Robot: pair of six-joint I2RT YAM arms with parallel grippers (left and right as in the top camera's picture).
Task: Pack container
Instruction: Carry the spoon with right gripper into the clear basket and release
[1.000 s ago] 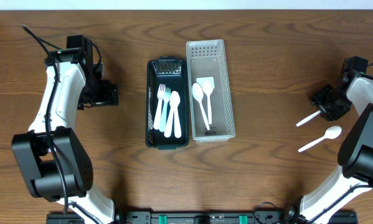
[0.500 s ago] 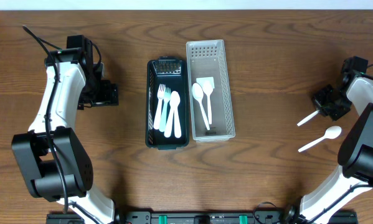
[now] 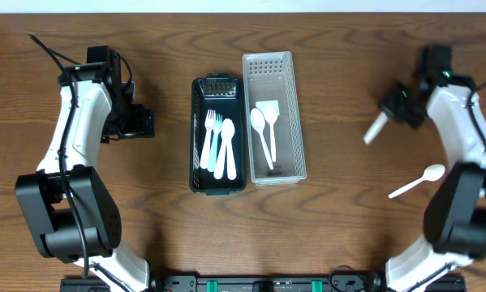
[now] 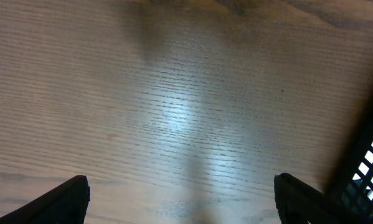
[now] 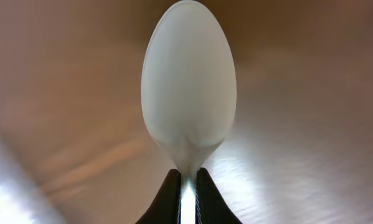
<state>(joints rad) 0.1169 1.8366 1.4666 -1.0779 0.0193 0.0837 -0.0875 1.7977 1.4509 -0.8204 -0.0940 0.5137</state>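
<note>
My right gripper should set the white plastic spoon down and release it beside the white tray's two spoons [image 3: 279, 139], on the side farther from the black basket. That spoon is now held above the table.
A black basket [image 3: 196, 130] holds a white fork, a pale green fork and a spoon. Beside it a white perforated tray [image 3: 296, 122] holds two white spoons [image 3: 263, 130]. My right gripper [image 3: 398, 106] is shut on a white plastic spoon [image 3: 374, 129], held above the table to the right of the white tray; in the right wrist view the spoon's bowl [image 5: 188, 87] sticks out past the fingers [image 5: 187, 186]. Another white spoon [image 3: 419, 181] lies on the table at the right. My left gripper [image 3: 137, 123] is open and empty, left of the black basket; its fingertips [image 4: 180, 199] frame bare wood.
The black basket's corner [image 4: 367, 168] shows at the right edge of the left wrist view. The table is brown wood [image 3: 332, 219]. The arm bases stand at the front edge.
My right gripper has lifted the spoon off the table and carried it up and left, toward the white tray. The left arm has not moved.
</note>
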